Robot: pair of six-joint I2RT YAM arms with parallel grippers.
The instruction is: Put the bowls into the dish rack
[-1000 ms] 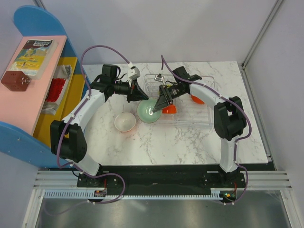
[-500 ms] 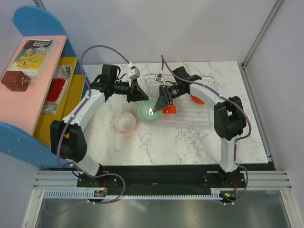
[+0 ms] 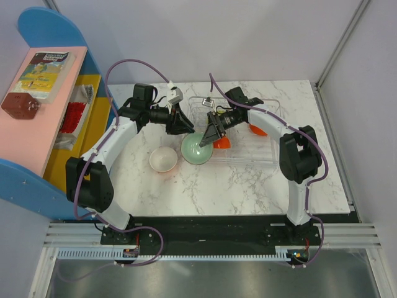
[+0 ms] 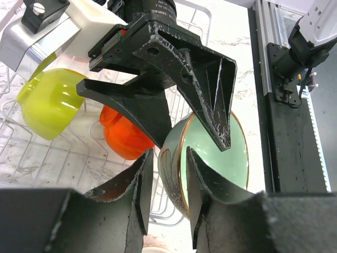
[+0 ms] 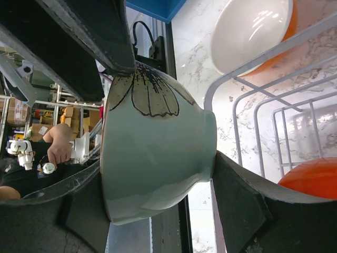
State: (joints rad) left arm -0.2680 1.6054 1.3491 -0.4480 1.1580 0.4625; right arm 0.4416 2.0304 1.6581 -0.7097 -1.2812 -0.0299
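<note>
The outer finger of my left gripper is standing away from the mint bowl's side, so next I open that gripper and take the bowl's rim (image 4: 184, 207) farther from my right gripper.
The pale mint bowl (image 3: 198, 149) with a flower drawing hangs between both grippers at the dish rack's (image 3: 267, 158) left end. My right gripper (image 3: 211, 135) is shut on it, one finger on its base (image 5: 239, 195) and one inside it. My left gripper (image 4: 164, 179) straddles its rim (image 4: 179, 174), with a gap showing at the outer finger (image 4: 138, 184). In the rack sit a lime green bowl (image 4: 47, 103) and orange bowls (image 3: 220, 143) (image 3: 255, 130). An orange bowl with a white inside (image 3: 164, 159) stands on the table left of the rack.
A blue and pink shelf (image 3: 43, 93) with toys stands along the table's left side. The rack's white wire ribs (image 5: 253, 105) lie close under the mint bowl. Grey walls close off the back and the right.
The mint bowl has shifted slightly right and toward the near edge, and its opening faces up more. Both arms have stayed nearly in place.
</note>
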